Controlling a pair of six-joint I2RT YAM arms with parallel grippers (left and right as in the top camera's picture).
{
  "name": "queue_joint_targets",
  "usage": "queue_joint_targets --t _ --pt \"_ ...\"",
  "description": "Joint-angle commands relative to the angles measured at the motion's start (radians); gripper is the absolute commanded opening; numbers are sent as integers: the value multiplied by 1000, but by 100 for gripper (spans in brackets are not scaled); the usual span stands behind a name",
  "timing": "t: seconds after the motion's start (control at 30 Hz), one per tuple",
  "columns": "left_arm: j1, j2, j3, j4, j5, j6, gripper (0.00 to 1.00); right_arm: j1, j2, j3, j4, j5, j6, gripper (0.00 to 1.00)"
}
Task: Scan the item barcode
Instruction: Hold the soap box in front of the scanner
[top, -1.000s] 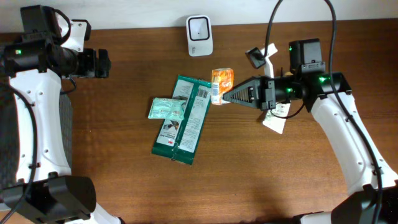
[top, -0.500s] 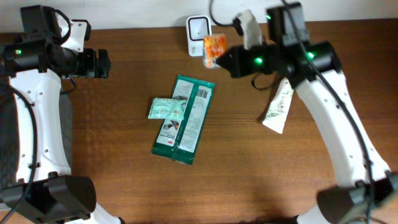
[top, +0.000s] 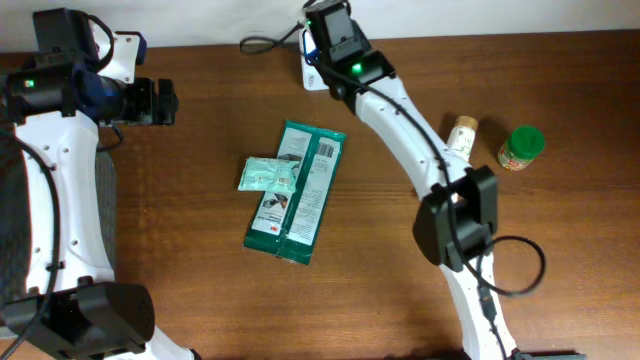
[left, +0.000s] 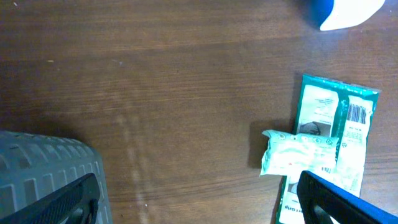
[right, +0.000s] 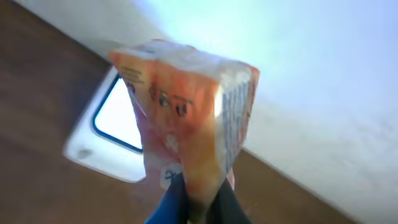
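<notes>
I should use my right gripper to set the orange soap box down against the cream tube's side toward the large green packet (top: 447, 160).
In the right wrist view, my right gripper (right: 202, 200) is shut on the lower edge of an orange soap box (right: 186, 106). It holds the soap box upright just in front of the white scanner (right: 112, 134) at the back of the table. Fine striped print shows on the soap box's right side. From overhead the right arm (top: 345, 55) covers the soap box and most of the scanner (top: 311, 76). My left gripper (top: 165, 103) hangs open and empty over the table's left side, its fingers (left: 68, 202) spread wide.
A large green packet (top: 296, 190) lies mid-table with a small pale green packet (top: 268, 175) overlapping its left edge. A cream tube (top: 460, 135) and a green-lidded jar (top: 522, 147) sit at the right. A grey ribbed surface (left: 43, 168) borders the table's left edge.
The right arm has swung from right of centre to the back of the table, carrying the orange soap box up to the scanner. The tube and jar are now uncovered. The left arm stayed still.
</notes>
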Motion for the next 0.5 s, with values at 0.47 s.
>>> queue_joint_targets --t 0.47 --pt "2 -4 5 0 3 -13 99 0 189 24 241 94 -423 4"
